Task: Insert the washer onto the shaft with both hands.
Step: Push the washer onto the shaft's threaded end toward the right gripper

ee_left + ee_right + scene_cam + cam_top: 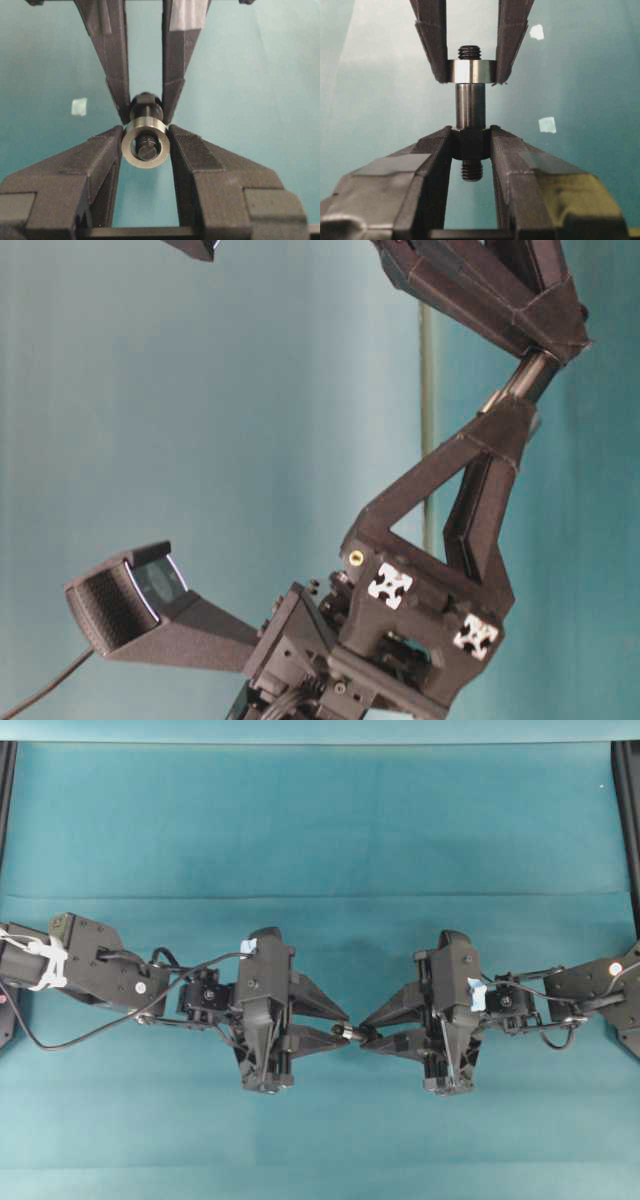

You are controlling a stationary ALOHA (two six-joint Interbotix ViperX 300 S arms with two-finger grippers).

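The robot's left gripper should release the washer, now around the shaft's far end, on the shaft, up against the shaft's dark collar (358, 1034) (147, 112) in the right gripper.
My two grippers meet tip to tip above the teal cloth. The left gripper (343, 1029) (145, 144) is shut on the washer (145, 157) (470, 71), a silvery ring pinched at its sides. The right gripper (367, 1031) (471, 142) is shut on the shaft (471, 105), gripping its dark collar. The washer sits around the shaft's far end. The threaded tip (470, 51) pokes out beyond the ring and shows inside its hole (147, 150) in the left wrist view. The shaft's other threaded end hangs behind the right fingers.
Small pale tape scraps lie on the cloth (79, 106) (547, 124) (536, 32). Black frame rails (628, 820) run along the table's sides. The table-level view shows both grippers' fingers, the metal shaft between them and a wrist camera housing (130, 595).
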